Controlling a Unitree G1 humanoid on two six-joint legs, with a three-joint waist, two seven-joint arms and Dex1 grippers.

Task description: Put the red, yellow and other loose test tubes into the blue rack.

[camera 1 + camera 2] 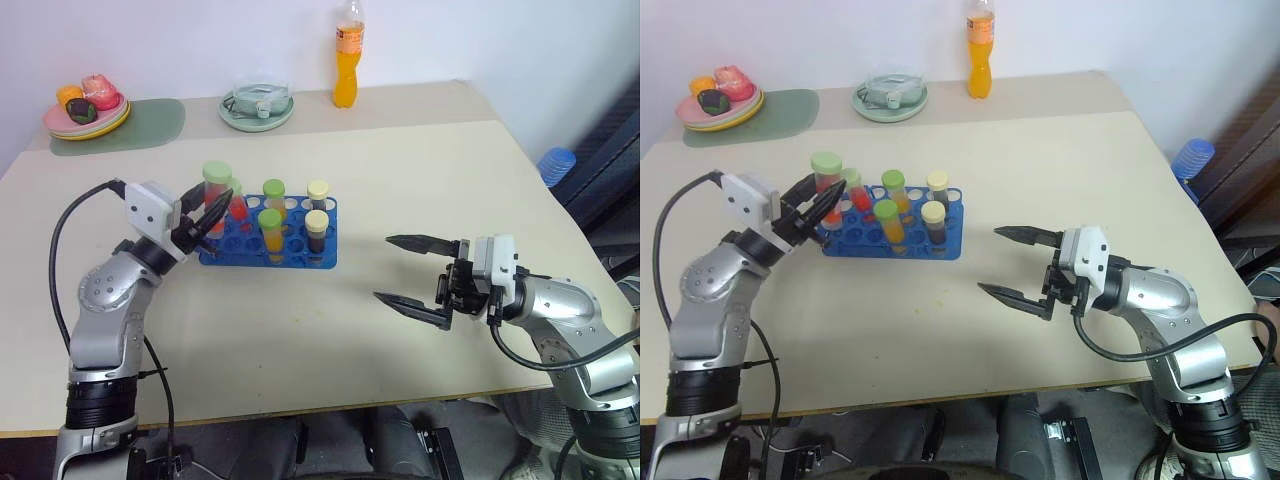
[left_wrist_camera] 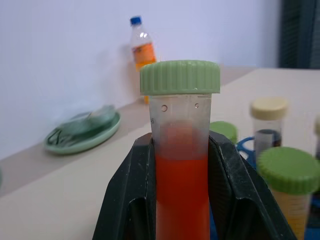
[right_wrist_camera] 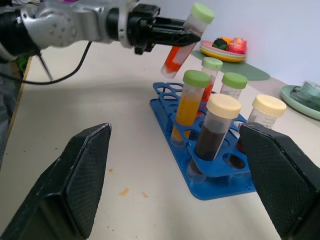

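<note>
My left gripper is going to release the red test tube in the blue rack's near row [image 1: 233, 244], before the standing red tube.
A clear test tube with red liquid and a green cap [image 1: 215, 190] hangs tilted just above the left end of the blue rack [image 1: 296, 260]. My left gripper [image 1: 214, 216] is shut on its upper body, below the cap; the left wrist view shows the black fingers [image 2: 127, 200] clamped on both sides of the tube [image 2: 182, 190]. Several capped tubes stand in the rack: one red, yellow-orange ones with green caps [image 1: 269, 231] and dark brown ones with cream caps [image 1: 316, 230]. My right gripper [image 1: 382, 268] stands open above the table to the right of the rack, pointing at it, with nothing between its fingers.
At the back of the table stand a tall orange drink bottle [image 1: 346, 62], a green plate with a glass bowl [image 1: 257, 106] and a plate of fruit [image 1: 86, 112] on a green mat. A stack of blue cups [image 1: 556, 165] sits beyond the right edge.
</note>
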